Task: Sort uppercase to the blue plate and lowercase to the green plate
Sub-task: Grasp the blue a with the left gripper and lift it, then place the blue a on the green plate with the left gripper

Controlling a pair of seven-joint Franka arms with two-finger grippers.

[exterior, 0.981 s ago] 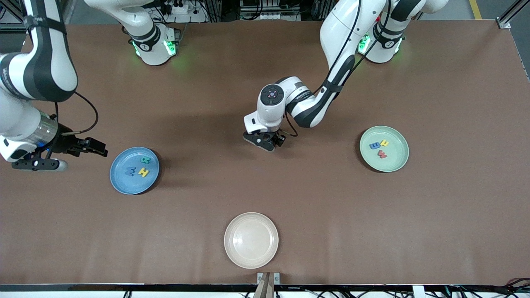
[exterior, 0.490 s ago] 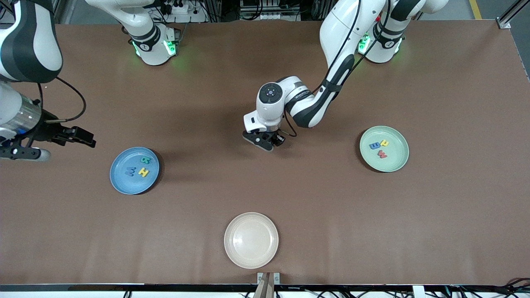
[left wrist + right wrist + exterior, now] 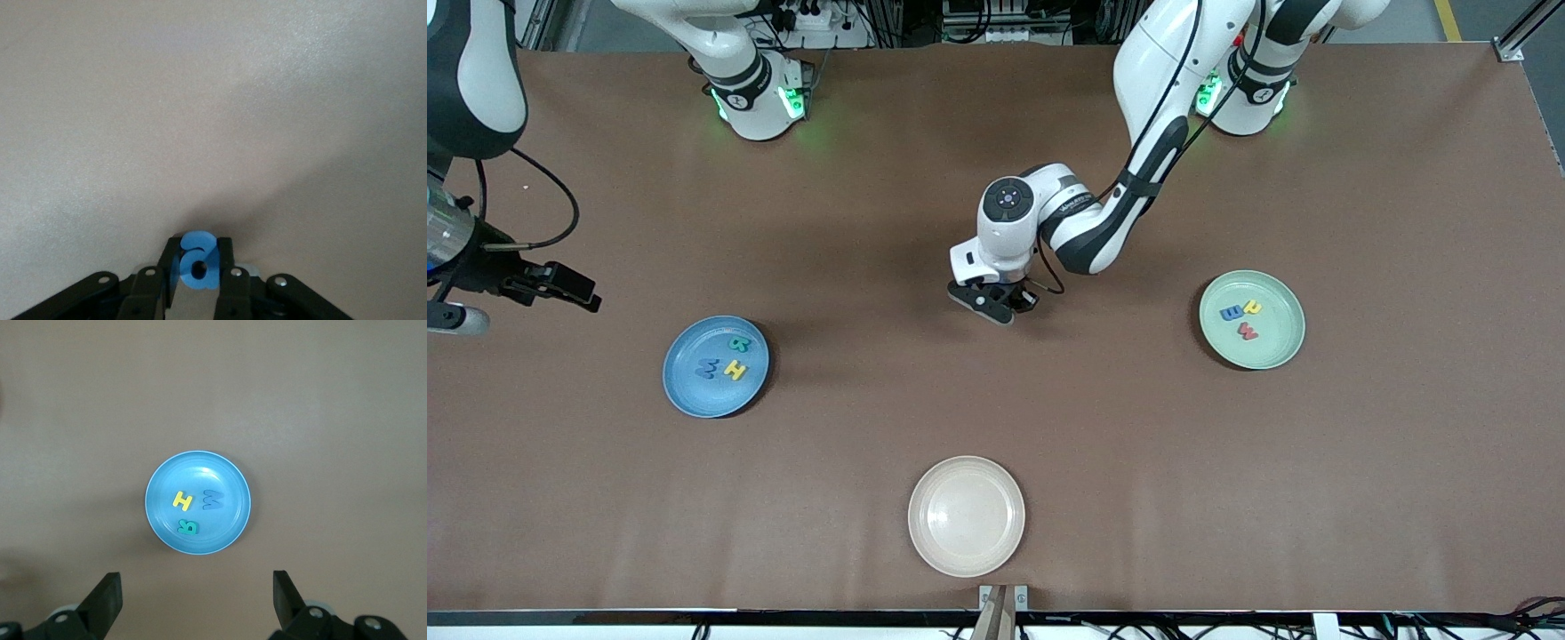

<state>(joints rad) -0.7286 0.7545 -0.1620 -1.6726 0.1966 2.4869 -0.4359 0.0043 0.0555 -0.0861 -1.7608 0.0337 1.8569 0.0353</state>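
My left gripper is going to set the blue lowercase letter down on the green plate, there at the blue m's camera side (image 3: 1228,325).
Low over the middle of the table, my left gripper (image 3: 996,308) (image 3: 198,249) is shut on a small blue lowercase a (image 3: 195,261), which stands upright between the jaws; the front view hides the letter. The blue plate (image 3: 685,391) (image 3: 200,470) holds three uppercase letters: a blue W (image 3: 708,367) (image 3: 213,499), a yellow H (image 3: 735,370) (image 3: 182,500) and a teal letter (image 3: 739,343) (image 3: 187,527). On the green plate (image 3: 1276,342) lie a blue m (image 3: 1232,312), a yellow h (image 3: 1253,308) and a red w (image 3: 1248,332). My right gripper (image 3: 525,307) (image 3: 197,600) hangs open and empty beside the blue plate, at the right arm's end.
A cream plate (image 3: 938,542) with nothing in it sits near the table's front edge, nearer the camera than my left gripper. Bare brown table lies between the three plates.
The left jaws have closed onto the blue a. The right arm has drawn away from the blue plate toward its end of the table.
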